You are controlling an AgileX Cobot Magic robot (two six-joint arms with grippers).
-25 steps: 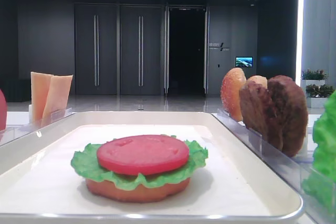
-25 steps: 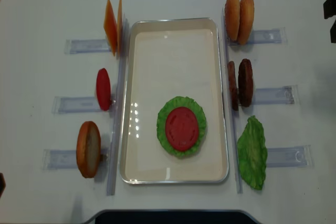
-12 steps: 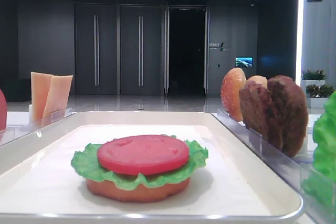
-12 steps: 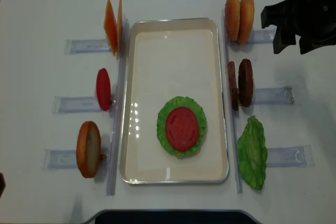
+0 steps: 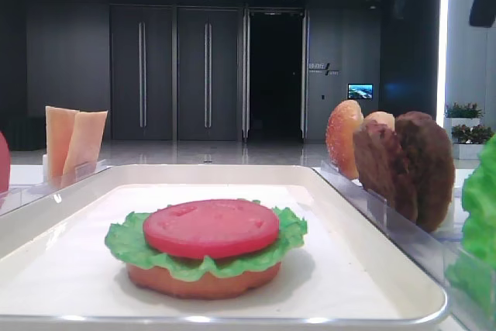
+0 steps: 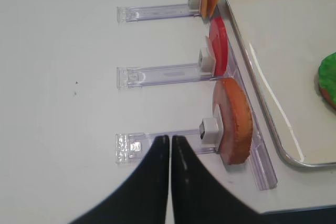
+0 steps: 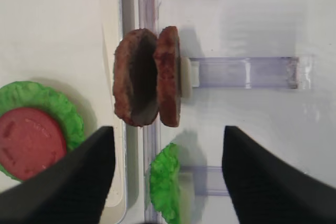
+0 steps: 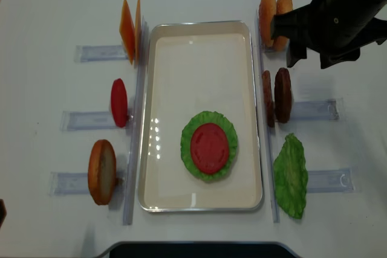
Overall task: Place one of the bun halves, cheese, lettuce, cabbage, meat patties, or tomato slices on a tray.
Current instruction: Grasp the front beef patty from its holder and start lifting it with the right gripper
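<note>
Next, I move my right gripper to the meat patty nearest the white tray and close it on that patty's top edge point(image 8: 267, 92) point(image 7: 124, 77).
The white tray point(image 8: 163, 77) holds a stack of a bun base, lettuce and a tomato slice point(image 8: 209, 148), which the low front view shows too point(image 5: 210, 227). Two meat patties point(image 8: 276, 96) stand on edge in a rack right of the tray. My right gripper point(image 8: 289, 40) hovers open just behind them and partly covers the bun halves point(image 8: 268, 10). In the right wrist view the patties point(image 7: 147, 83) lie just ahead of the wide-open right gripper point(image 7: 167, 129), with nothing between its fingers. My left gripper point(image 6: 170, 139) is shut and empty over a rack, left of a bun half point(image 6: 233, 121).
Clear racks flank the tray. On the left they hold cheese point(image 8: 130, 28), a tomato slice point(image 8: 119, 102) and a bun half point(image 8: 101, 171). A lettuce leaf point(image 8: 291, 175) stands at the right front. The table's dark front edge point(image 8: 193, 249) is close.
My right arm has come in from the right edge to above the buns and patties, and its jaws have spread wider. The left gripper and the food have not moved.
</note>
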